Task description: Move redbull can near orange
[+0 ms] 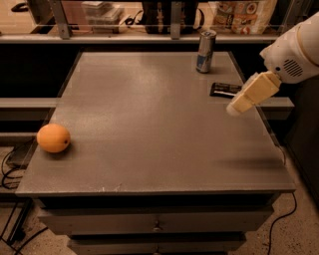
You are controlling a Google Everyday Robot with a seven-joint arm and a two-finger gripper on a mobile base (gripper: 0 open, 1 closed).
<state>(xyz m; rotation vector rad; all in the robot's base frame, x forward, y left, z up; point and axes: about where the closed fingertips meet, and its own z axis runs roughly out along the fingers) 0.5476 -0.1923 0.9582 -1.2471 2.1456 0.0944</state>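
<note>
I will next move my gripper to the redbull can beyond the flat black packet and close it on the can's upper half (pixel 206 46).
The redbull can (pixel 205 51), silver and blue, stands upright near the far right edge of the grey table (pixel 149 119). The orange (pixel 53 138) lies at the table's left edge, near the front, far from the can. My gripper (pixel 238 105) hangs in the air over the right side of the table, just in front of a flat black packet and well short of the can. It holds nothing that I can see.
A flat black packet (pixel 225 89) lies on the table's right edge, between the gripper and the can. A shelf with bags and boxes (pixel 239 12) runs behind the table. Drawers (pixel 157 226) sit below the front edge. Cables lie on the floor.
</note>
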